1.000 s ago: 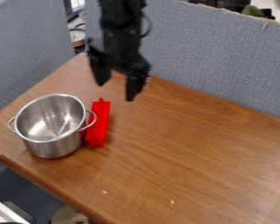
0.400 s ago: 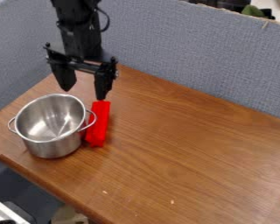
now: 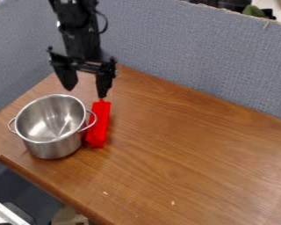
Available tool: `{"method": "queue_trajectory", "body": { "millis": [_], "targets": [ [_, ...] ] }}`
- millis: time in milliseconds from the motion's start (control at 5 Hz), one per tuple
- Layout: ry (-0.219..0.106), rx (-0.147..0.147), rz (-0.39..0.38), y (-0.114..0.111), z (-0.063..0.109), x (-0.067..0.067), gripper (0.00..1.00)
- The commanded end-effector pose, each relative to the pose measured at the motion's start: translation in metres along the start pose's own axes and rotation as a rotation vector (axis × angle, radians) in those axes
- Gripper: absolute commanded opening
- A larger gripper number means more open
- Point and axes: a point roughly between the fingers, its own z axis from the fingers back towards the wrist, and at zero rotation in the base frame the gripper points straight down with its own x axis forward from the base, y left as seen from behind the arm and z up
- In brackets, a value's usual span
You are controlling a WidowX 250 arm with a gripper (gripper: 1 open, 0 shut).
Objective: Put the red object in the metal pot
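Note:
The robot's gripper should next go to the red object's near end [image 3: 96, 137], farthest from where the gripper hangs now, and close there.
The red object [image 3: 98, 122], a bright red bar with rounded ends, lies on the wooden table [image 3: 190, 149] right against the right side of the metal pot [image 3: 49, 126]. The shiny pot stands upright near the table's left corner and holds nothing. My gripper [image 3: 85, 86] hangs pointing down just above and behind the far end of the red bar. Its two dark fingers [image 3: 105, 84] are spread wide apart with nothing between them.
Grey partition walls [image 3: 213, 53] close off the back and left of the table. The table's front edge runs diagonally from the left corner to the lower right. Bare wood stretches to the right of the red bar.
My gripper has swung left from above the bar's right side to behind the pot and bar, dropped slightly and rolled a little. The bar and pot have stayed put.

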Motion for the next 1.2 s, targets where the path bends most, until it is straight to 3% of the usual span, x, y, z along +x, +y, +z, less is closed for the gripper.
{"method": "queue_trajectory", "body": {
  "millis": [0,200,400,600,800,1000],
  "targets": [
    [-0.039,-0.002,0.055,0.017,-0.007,0.02,1.0],
    [-0.038,-0.022,-0.129,-0.014,-0.016,0.025,1.0],
    [-0.052,-0.014,-0.301,-0.049,-0.015,0.028,1.0],
    [-0.053,0.037,-0.162,-0.054,-0.047,0.045,1.0],
    [-0.054,0.063,-0.057,-0.054,-0.06,0.066,1.0],
    [-0.037,0.117,0.145,-0.051,-0.045,0.063,1.0]
  ]
}}
